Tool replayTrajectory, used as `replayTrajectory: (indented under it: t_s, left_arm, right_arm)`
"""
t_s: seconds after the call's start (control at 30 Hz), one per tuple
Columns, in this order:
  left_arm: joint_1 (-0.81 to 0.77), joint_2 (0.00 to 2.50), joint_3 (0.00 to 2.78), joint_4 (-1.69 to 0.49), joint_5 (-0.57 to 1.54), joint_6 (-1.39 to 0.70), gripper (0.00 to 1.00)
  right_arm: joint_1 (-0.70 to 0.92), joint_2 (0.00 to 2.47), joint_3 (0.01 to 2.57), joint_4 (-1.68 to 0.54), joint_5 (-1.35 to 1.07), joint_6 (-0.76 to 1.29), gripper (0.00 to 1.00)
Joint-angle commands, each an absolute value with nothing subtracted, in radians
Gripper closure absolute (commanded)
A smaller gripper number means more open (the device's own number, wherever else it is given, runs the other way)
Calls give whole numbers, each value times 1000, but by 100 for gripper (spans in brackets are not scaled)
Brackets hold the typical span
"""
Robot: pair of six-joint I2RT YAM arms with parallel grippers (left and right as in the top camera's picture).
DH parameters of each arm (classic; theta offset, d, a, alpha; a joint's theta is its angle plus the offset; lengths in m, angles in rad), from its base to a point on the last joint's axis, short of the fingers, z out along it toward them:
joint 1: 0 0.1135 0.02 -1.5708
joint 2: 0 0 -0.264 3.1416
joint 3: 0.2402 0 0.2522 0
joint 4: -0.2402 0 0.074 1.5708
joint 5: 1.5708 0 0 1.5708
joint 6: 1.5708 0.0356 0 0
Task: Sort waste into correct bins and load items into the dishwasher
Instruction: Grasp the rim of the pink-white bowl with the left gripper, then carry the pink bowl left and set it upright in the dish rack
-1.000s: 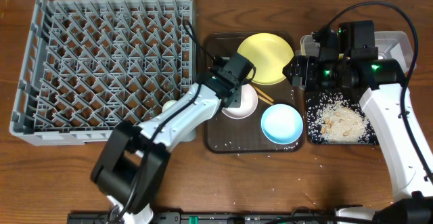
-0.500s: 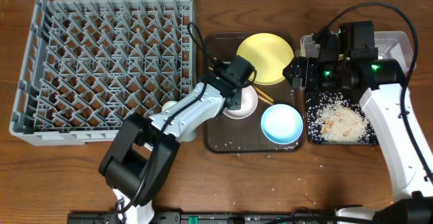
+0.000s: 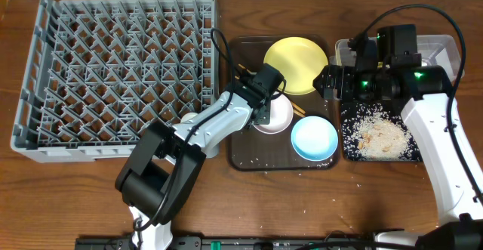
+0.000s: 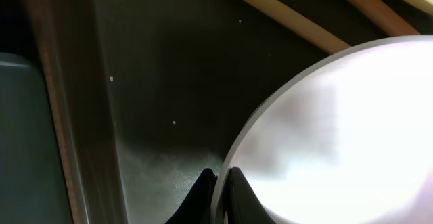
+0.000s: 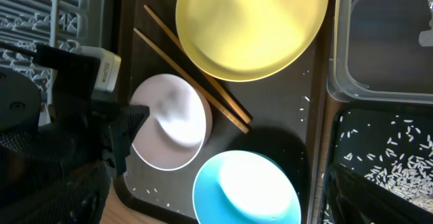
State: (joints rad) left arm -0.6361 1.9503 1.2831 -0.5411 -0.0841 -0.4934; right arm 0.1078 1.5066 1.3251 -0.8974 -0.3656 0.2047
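The white bowl will go down in the grey dish rack's slots point(image 3: 189, 85) beside the dark-brown tray, set there by my left gripper.
A white bowl point(image 3: 276, 114) sits on the dark-brown tray point(image 3: 245, 148), and my left gripper point(image 3: 261, 115) is shut on its left rim. In the left wrist view the two black fingertips point(image 4: 237, 190) pinch the bowl's thin edge point(image 4: 233, 153). Wooden chopsticks point(image 3: 293, 106) lie between the bowl and the yellow plate point(image 3: 296, 65). The light-blue bowl point(image 3: 315, 139) sits at the tray's front right. My right gripper point(image 3: 327, 81) hangs open over the tray's right edge, holding nothing. The grey dish rack point(image 3: 113, 69) fills the left side.
A black tray point(image 3: 381, 138) with rice and tan crumbs lies at the right, with a clear tub point(image 3: 436, 50) behind it. Loose grains dot the brown tray point(image 5: 139, 190). A small white round thing point(image 3: 186, 118) shows by the rack's corner under my left arm.
My left gripper has shut on the white bowl's rim, and the bowl has shifted slightly to the right. The right arm has barely moved.
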Motion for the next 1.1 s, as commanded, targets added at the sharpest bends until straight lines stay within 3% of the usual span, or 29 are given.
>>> replayTrajectory:
  t_s: [0.0, 0.47, 0.83, 1.07]
  left_arm:
    - [-631, 1924, 1275, -559, -92, -464, 93]
    - [-631, 1612, 1275, -658, -352, -438, 92]
    - [-611, 1571, 1274, -665, -1080, -412, 93]
    - [-530, 1605, 1274, -665, -1321, -413, 93]
  right_arm:
    - [106, 1486, 1326, -898, -363, 205, 1]
    - [106, 1486, 1326, -899, -363, 205, 1]
    - [106, 1486, 1326, -899, -363, 205, 1]
    - [106, 1486, 1326, -899, -363, 205, 1]
